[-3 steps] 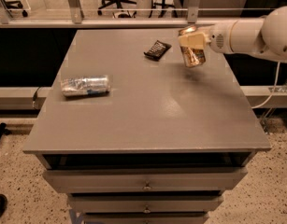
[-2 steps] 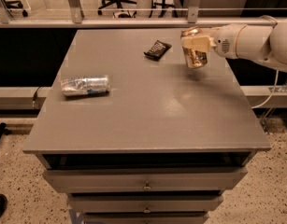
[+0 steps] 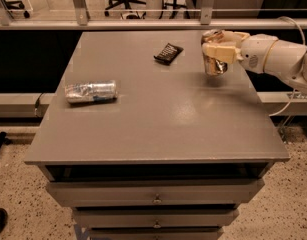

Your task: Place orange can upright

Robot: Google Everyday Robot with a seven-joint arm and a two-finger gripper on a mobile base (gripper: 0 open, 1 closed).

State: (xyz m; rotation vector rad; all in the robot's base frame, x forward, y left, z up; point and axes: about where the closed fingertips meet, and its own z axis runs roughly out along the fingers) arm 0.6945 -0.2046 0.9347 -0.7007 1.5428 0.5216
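Observation:
Next, I let the orange can go on the grey table (image 3: 211, 86) between the dark packet and the side edge of the table.
The orange can (image 3: 213, 63) stands upright at the back right of the grey table (image 3: 153, 109), its base on or just above the surface. My gripper (image 3: 217, 45) reaches in from the right on a white arm (image 3: 273, 56). Its pale fingers (image 3: 219, 50) wrap the can's upper half and leave the top showing above them.
A silver-and-blue can (image 3: 91, 91) lies on its side at the table's left. A small dark packet (image 3: 168, 53) lies at the back centre. Drawers (image 3: 155, 194) sit below the front edge. A rail (image 3: 143, 24) runs behind the table.
The gripper with the orange can has moved a little to the right and down towards the table's right side. The other can and the packet have not moved.

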